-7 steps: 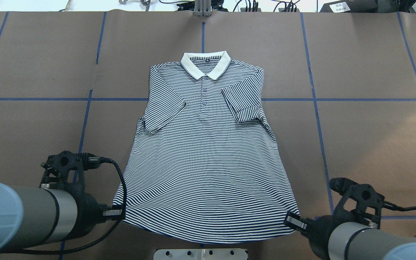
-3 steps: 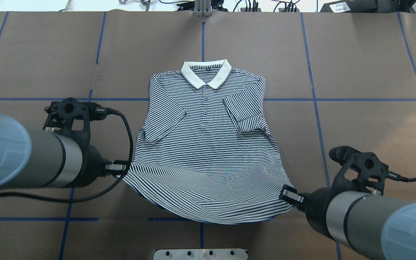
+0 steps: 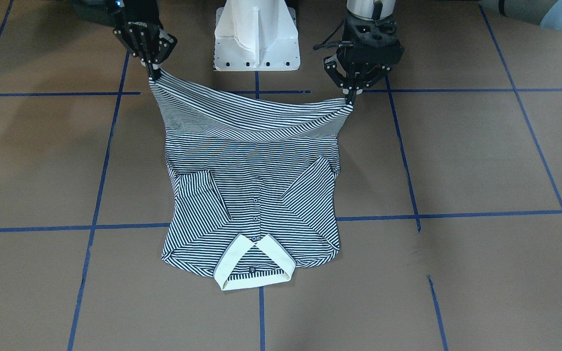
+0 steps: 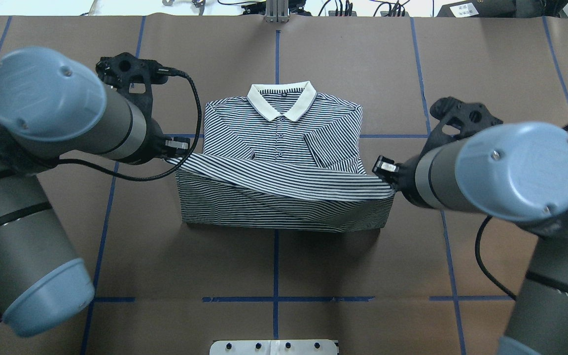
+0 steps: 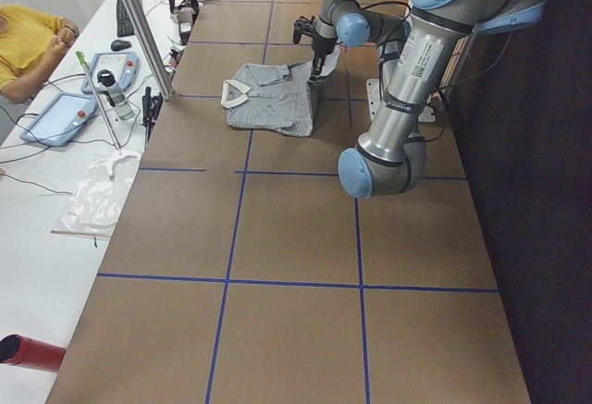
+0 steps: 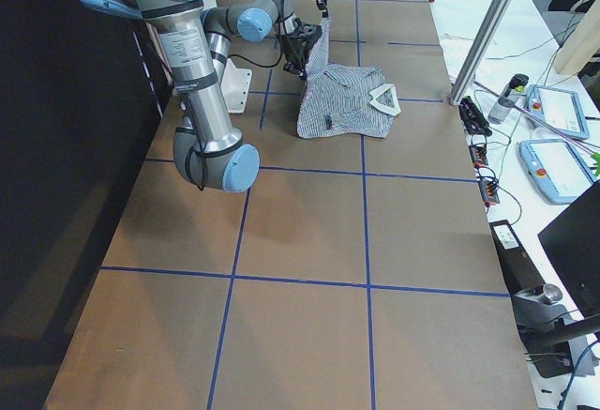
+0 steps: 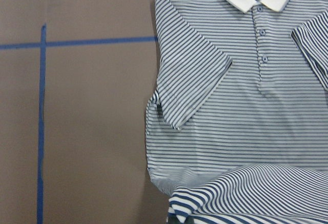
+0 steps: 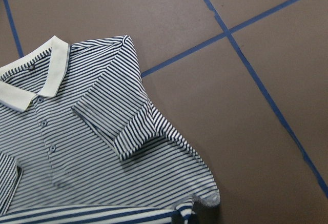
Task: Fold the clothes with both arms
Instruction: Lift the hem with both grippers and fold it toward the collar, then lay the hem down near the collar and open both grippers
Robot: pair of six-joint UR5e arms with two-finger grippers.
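Observation:
I should let go of the corner of the shirt's hem with my left gripper at the shirt's outer shoulder edge (image 3: 341, 244), level with the points of the collar.
The navy-and-white striped polo shirt (image 4: 284, 128) lies face up on the brown table, its cream collar (image 4: 281, 96) on the far side and both sleeves folded in over the chest. My left gripper (image 4: 173, 152) is shut on the hem's left corner. My right gripper (image 4: 386, 173) is shut on the hem's right corner. The hem (image 4: 284, 180) hangs stretched between them above the shirt's middle, sagging in the centre. In the front-facing view the left gripper (image 3: 351, 100) is on the right, the right gripper (image 3: 153, 75) on the left, and the shirt (image 3: 251, 195) lies below them. Both wrist views show the shirt (image 7: 246, 106) (image 8: 77, 157) beneath.
Blue tape lines (image 4: 275, 266) grid the brown table. The white pedestal base (image 3: 256, 39) stands at the robot's edge. An aluminium post (image 4: 276, 12) stands at the far edge. A side table with tablets (image 5: 65, 117) and a seated person (image 5: 28, 43) lies beyond it.
Both grippers have lifted the hem and carried it away from the robot toward the collar. The shirt's lower half now doubles over its middle.

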